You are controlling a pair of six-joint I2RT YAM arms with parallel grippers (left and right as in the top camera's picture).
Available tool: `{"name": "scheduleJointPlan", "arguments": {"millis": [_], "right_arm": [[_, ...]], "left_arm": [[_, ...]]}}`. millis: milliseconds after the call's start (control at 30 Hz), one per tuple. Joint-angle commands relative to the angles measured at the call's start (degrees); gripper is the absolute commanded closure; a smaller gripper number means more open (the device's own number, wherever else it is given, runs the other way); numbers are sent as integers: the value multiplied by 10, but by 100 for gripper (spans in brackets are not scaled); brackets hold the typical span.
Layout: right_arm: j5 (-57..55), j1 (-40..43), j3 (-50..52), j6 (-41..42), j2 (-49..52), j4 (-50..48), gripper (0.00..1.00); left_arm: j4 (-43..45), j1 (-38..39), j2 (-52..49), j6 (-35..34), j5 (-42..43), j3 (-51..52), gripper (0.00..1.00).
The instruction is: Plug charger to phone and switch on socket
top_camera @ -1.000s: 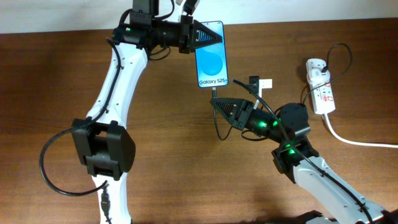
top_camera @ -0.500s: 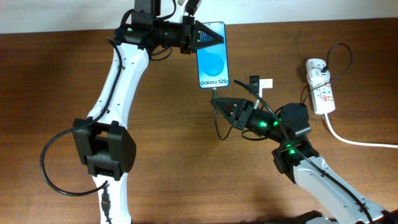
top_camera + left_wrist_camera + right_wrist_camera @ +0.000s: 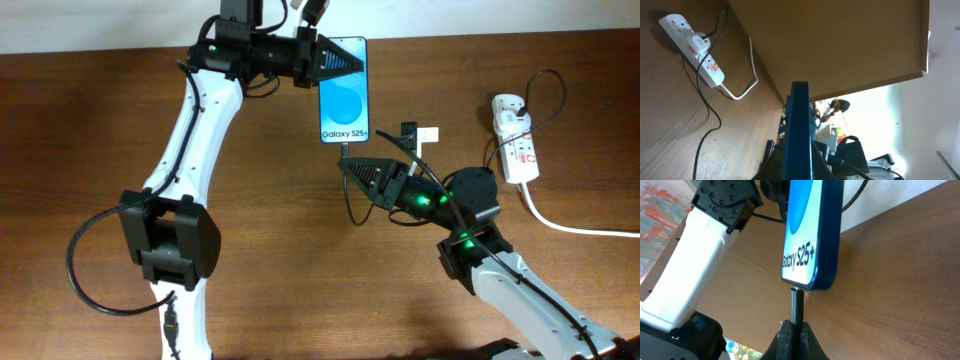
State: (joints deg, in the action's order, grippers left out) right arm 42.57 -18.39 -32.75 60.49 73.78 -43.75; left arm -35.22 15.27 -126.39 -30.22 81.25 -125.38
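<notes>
I will release the phone from my left gripper onto the bare wooden table (image 3: pixel 300 168), in between the fingers of my right gripper and my other arm.
The phone (image 3: pixel 343 93) with a bright blue screen is held up above the table's far middle; my left gripper (image 3: pixel 333 58) is shut on its top end. In the left wrist view the phone (image 3: pixel 799 130) shows edge-on between the fingers. My right gripper (image 3: pixel 350 166) is shut on the charger's black connector tip (image 3: pixel 796 305), just below the phone's bottom edge (image 3: pixel 807 255). The tip touches the phone's bottom port. The thin black charger cable (image 3: pixel 352 205) loops back by the right arm. The white socket (image 3: pixel 514 136) sits at the right, and at the upper left in the left wrist view (image 3: pixel 692 42).
The socket's thick white cord (image 3: pixel 570 225) runs off to the right edge. A small black-and-white part of my right gripper shows right of the phone. The left arm (image 3: pixel 190 130) spans the table's left half.
The left gripper and phone have shifted slightly to the right. The right gripper stays at the phone's bottom edge.
</notes>
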Motion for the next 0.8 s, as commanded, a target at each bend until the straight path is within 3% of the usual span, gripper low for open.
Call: {"name": "scheduleJointPlan", "arguments": {"millis": [0, 167, 267, 367, 433, 500, 567, 700, 767], "right_arm": [[-38, 5, -7, -2, 3, -13, 96], [-36, 4, -7, -2, 3, -7, 96], [-1, 4, -7, -2, 3, -6, 74], [19, 4, -7, -2, 3, -6, 63], [23, 4, -7, -3, 3, -6, 46], [23, 4, -7, -16, 5, -6, 31], [23, 4, -7, -19, 6, 1, 28], [18, 5, -7, -37, 6, 23, 25], [12, 5, -7, -47, 6, 48, 24]], "left_arm": [[-5, 27, -2, 3, 47, -8, 100], [-4, 24, -2, 3, 42, -8, 100], [-3, 21, -2, 3, 30, -8, 100], [-3, 11, -2, 3, 30, -8, 100], [-3, -5, -2, 3, 28, -8, 100], [-5, -20, -3, 40, 24, -7, 100], [-23, -28, -3, 104, 12, 5, 100], [-141, -28, -3, 183, -190, 50, 100], [-155, -28, -3, 199, -238, 74, 100]]}}
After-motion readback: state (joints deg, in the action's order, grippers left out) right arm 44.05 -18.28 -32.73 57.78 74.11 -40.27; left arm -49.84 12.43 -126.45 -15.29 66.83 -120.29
